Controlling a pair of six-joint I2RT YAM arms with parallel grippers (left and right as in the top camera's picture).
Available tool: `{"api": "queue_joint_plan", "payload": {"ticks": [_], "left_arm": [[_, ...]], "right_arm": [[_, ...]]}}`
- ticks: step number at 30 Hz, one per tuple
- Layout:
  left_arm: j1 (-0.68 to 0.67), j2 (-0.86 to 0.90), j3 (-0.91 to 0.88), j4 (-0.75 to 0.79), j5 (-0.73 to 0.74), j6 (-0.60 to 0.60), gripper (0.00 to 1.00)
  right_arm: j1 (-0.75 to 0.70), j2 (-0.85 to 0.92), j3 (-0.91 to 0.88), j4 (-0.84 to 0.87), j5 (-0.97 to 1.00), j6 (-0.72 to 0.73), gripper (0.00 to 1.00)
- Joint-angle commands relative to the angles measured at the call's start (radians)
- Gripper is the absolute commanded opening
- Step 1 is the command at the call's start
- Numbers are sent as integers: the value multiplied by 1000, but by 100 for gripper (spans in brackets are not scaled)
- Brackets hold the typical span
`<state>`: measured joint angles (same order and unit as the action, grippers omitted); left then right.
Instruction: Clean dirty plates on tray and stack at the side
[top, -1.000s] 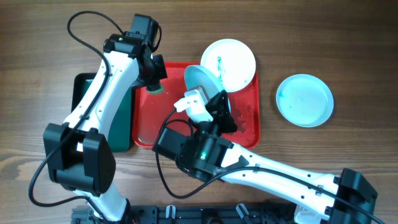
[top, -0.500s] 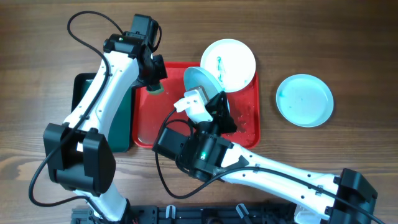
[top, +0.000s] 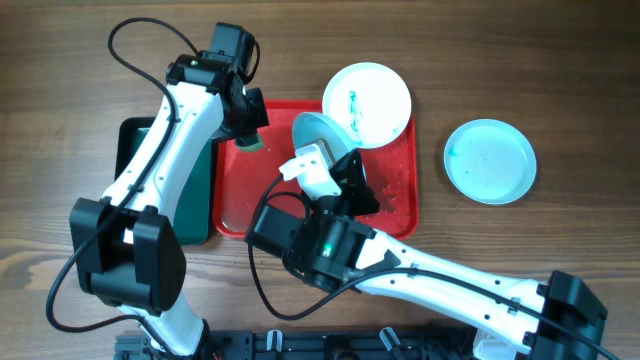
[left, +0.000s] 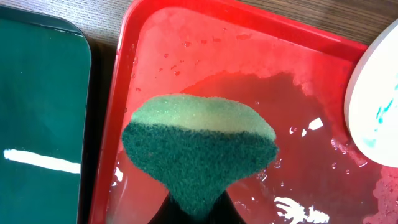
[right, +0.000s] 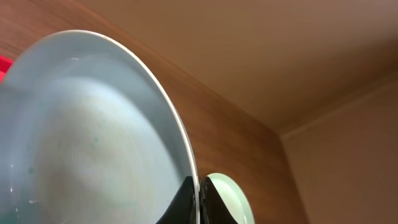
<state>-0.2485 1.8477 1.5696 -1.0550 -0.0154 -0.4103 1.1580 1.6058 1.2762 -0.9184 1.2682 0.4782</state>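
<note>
My right gripper is holding the pale blue plate, tilted on edge above the red tray. Next, I let go of it on top of the plate on the bare wooden table (top: 487, 162) (right: 230, 202).
My right gripper (top: 345, 160) is shut on the rim of a pale blue plate (top: 320, 132), holding it tilted on edge above the red tray (top: 395, 205); the plate (right: 87, 130) fills the right wrist view, jaws (right: 198, 198) pinching its rim. A second plate (top: 368, 100) with a teal streak rests on the tray's back right corner, and its edge shows in the left wrist view (left: 376, 106). A third plate (top: 490, 160) lies on the table to the right. My left gripper (top: 246, 128) is shut on a green sponge (left: 198, 146) over the wet tray (left: 249, 62).
A dark green tray (top: 195, 200) lies left of the red tray, also in the left wrist view (left: 40, 112). Water pools on the red tray's floor. Bare wooden table lies around the plate on the right.
The held plate has shifted slightly to the left. The left arm with the sponge has not visibly moved.
</note>
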Motion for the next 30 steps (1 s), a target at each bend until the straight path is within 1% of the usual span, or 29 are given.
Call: {"api": "queue_joint_plan", "payload": {"ticks": [1, 5, 10, 11, 12, 14, 17, 21, 24, 25, 27, 30], "left_arm": [[2, -2, -6, 3, 15, -17, 4], [2, -2, -6, 3, 15, -17, 4], [2, -2, -6, 3, 15, -17, 4], [2, -2, -6, 3, 15, -17, 4], [2, -2, -6, 3, 15, -17, 4], [2, -2, -6, 3, 15, -17, 4], [2, -2, -6, 4, 15, -16, 4], [2, -2, -6, 3, 15, -16, 4], [2, -2, -6, 4, 14, -16, 4], [2, -2, -6, 6, 15, -16, 4], [2, -2, -6, 10, 15, -16, 4], [2, -2, -6, 13, 15, -17, 4]], "right_arm": [[8, -41, 6, 23, -80, 18, 4], [6, -53, 7, 29, 92, -21, 4], [6, -55, 7, 149, 251, -262, 4], [6, -55, 7, 193, 251, -344, 4], [6, -55, 6, 232, 251, -392, 4], [8, -55, 6, 257, 249, -399, 4], [8, -55, 6, 252, 85, -388, 4], [-20, -55, 6, 145, -166, -193, 4], [-95, -60, 6, 25, -398, -30, 4], [-121, -64, 6, -1, -472, 2, 4], [-182, -74, 6, -22, -628, 23, 4], [-252, -91, 6, -5, -768, 23, 4]]}}
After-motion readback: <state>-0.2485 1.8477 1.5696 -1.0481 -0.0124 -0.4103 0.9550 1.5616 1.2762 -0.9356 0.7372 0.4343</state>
